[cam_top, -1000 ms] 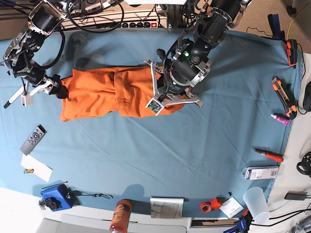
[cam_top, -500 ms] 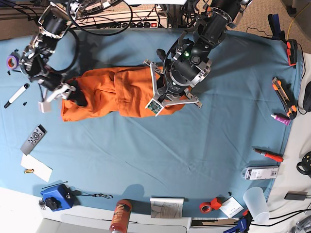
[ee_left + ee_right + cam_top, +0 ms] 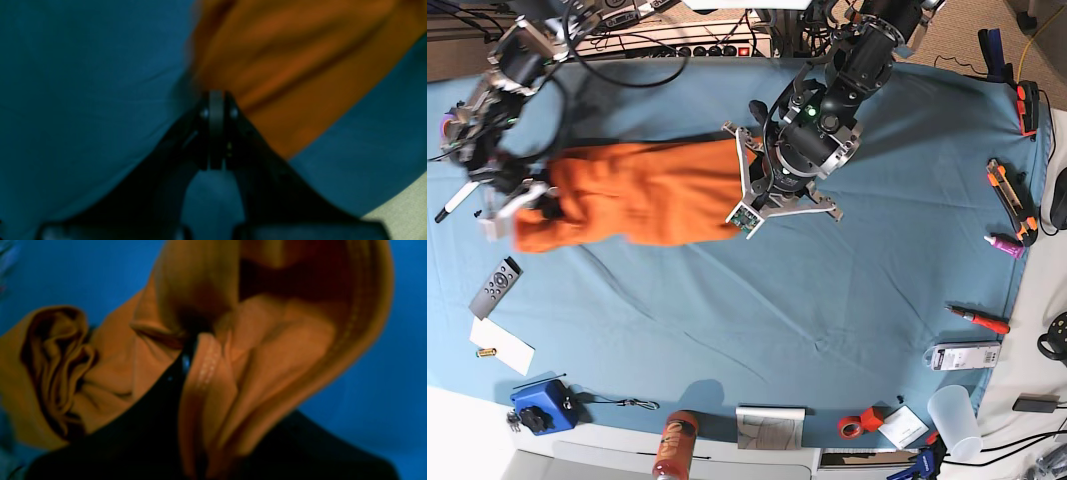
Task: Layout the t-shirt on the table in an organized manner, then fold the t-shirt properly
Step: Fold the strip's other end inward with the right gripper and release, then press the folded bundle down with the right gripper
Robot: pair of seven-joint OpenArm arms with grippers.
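Observation:
My right gripper will put the bunched fold down on the orange t-shirt, inward from its end (image 3: 601,208) near the remote.
The orange t-shirt (image 3: 647,190) lies as a long folded band across the back of the blue table (image 3: 827,330). At its left end my right gripper (image 3: 532,205) is shut on a bunched fold. The right wrist view shows that fold of the t-shirt (image 3: 206,380) running down between the dark fingers of the right gripper (image 3: 196,336). My left arm (image 3: 797,150) hangs over the shirt's right end and hides its gripper there. In the left wrist view the left gripper (image 3: 217,100) is shut, tips at the edge of the t-shirt (image 3: 293,66).
On the left lie a marker (image 3: 457,198), a remote (image 3: 495,287) and a white paper (image 3: 502,347). A blue box (image 3: 542,405), bottle (image 3: 674,445), booklet (image 3: 770,427), orange tape roll (image 3: 859,423) and cup (image 3: 955,420) line the front. A screwdriver (image 3: 979,320) and knife (image 3: 1012,200) lie right.
My right gripper reached the shirt's left end, shut on it and drew it leftward. The shirt now lies further left. The left arm has stayed in place.

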